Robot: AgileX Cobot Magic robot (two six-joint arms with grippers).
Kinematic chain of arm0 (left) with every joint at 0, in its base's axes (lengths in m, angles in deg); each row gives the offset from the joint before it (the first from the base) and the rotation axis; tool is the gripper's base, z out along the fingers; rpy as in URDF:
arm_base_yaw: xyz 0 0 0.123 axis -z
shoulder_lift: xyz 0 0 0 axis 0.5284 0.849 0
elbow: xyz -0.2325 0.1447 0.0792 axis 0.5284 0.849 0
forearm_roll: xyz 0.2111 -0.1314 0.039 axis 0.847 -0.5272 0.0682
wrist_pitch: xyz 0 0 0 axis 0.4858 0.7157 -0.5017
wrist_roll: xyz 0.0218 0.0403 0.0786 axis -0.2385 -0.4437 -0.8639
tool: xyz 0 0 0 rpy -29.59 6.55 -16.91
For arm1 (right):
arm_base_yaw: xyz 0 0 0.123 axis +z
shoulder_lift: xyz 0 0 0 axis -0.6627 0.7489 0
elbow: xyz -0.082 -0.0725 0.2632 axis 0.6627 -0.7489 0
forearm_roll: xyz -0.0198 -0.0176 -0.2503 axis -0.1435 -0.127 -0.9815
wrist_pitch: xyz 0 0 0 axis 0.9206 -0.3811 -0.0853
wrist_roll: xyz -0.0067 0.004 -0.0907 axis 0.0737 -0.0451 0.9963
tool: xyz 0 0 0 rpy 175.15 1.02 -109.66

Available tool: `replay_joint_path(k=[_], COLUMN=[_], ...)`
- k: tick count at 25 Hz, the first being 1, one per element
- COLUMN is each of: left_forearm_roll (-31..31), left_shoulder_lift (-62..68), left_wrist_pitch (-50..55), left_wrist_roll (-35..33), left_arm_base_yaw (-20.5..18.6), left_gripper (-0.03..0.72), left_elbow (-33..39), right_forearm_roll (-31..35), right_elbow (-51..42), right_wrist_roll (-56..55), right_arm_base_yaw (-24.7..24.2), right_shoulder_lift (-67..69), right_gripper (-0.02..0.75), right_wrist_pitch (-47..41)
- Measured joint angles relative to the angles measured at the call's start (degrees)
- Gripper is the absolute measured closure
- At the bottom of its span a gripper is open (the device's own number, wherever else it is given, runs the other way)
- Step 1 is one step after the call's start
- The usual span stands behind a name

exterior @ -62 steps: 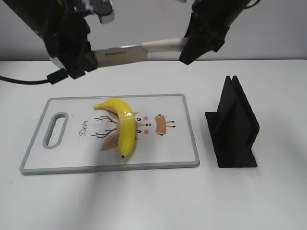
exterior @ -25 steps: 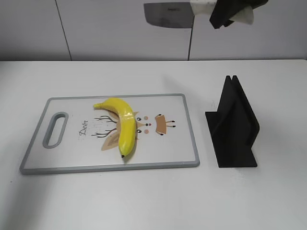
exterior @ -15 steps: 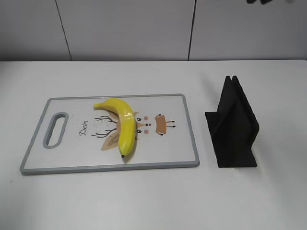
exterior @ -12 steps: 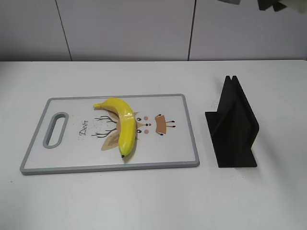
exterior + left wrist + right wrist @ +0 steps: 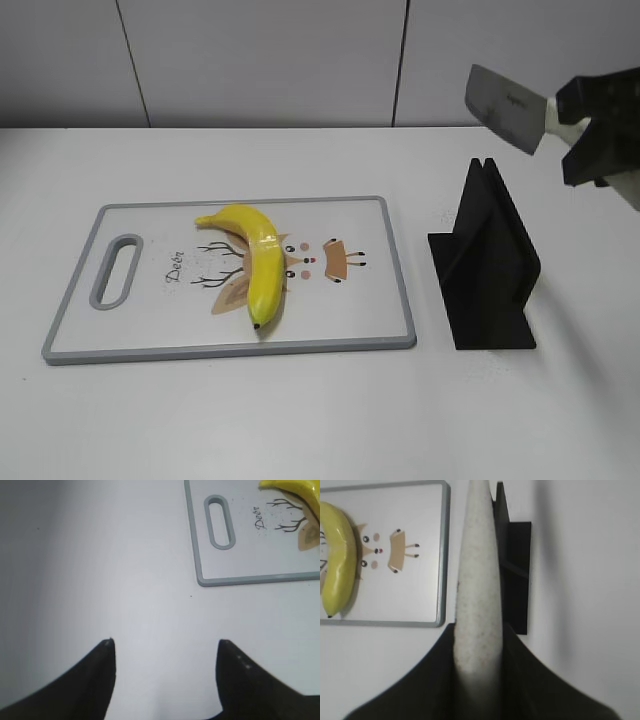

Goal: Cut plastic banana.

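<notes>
The cleaver knife, now held above the black knife stand, will go into the slot on top of the black knife stand point(image 5: 515, 222) point(image 5: 502, 537), and my right gripper will let go of it there.
The plastic banana point(image 5: 255, 265) lies whole on the cutting board point(image 5: 350, 310), stem at the back left, dark tip toward the front. My right gripper point(image 5: 585, 135) is shut on the pale handle of a cleaver knife point(image 5: 505, 108), held in the air above the black knife stand point(image 5: 490, 265), blade pointing up and left. In the right wrist view the handle point(image 5: 479, 580) runs between the jaws point(image 5: 479, 630), with the banana point(image 5: 339, 575) at far left. My left gripper point(image 5: 164, 642) is open and empty over bare table, left of the board point(image 5: 250, 555); it is out of the exterior view.
The black knife stand point(image 5: 517, 580) sits upright to the right of the board, its slot on top. The board has a grey rim and a handle hole point(image 5: 115, 270) at its left end. White table lies all around, with a wall behind.
Both arms held the knife above the board; the left arm let go and left the exterior view. The right arm lifted the knife out of view, then brought it down at the right, above the stand.
</notes>
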Motion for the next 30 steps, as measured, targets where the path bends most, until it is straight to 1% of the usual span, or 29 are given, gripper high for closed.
replay_joint_path(k=[4,11,16,23,30], left_forearm_roll=[-0.17,-0.20,-0.20,-0.20,-0.20], left_shoulder_lift=[-9.66,-18.31,-18.96,-18.99,-18.99], left_wrist_pitch=[-0.36,-1.44,-1.47,-1.47,-1.47], left_wrist_roll=[0.00,0.00,0.00,0.00,-0.15], left_arm_base_yaw=[0.00,0.00,0.00,0.00,0.00], left_gripper=[0.100,0.100,0.100,0.101,0.101], left_elbow=[3.99,4.26,4.30,4.30,4.30], right_forearm_roll=[-0.04,-0.40,-0.53,-0.30,2.55], right_elbow=[-4.39,-7.22,-7.42,-7.48,-7.48], right_wrist_roll=[-0.13,-0.13,-0.13,-0.13,-0.13], right_arm_base_yaw=[0.00,0.00,0.00,0.00,0.00], right_shoulder_lift=[0.00,0.00,0.40,5.17,6.99], right_gripper=[0.568,0.568,0.568,0.568,0.568], right_wrist_pitch=[3.25,6.71,7.13,7.13,5.82])
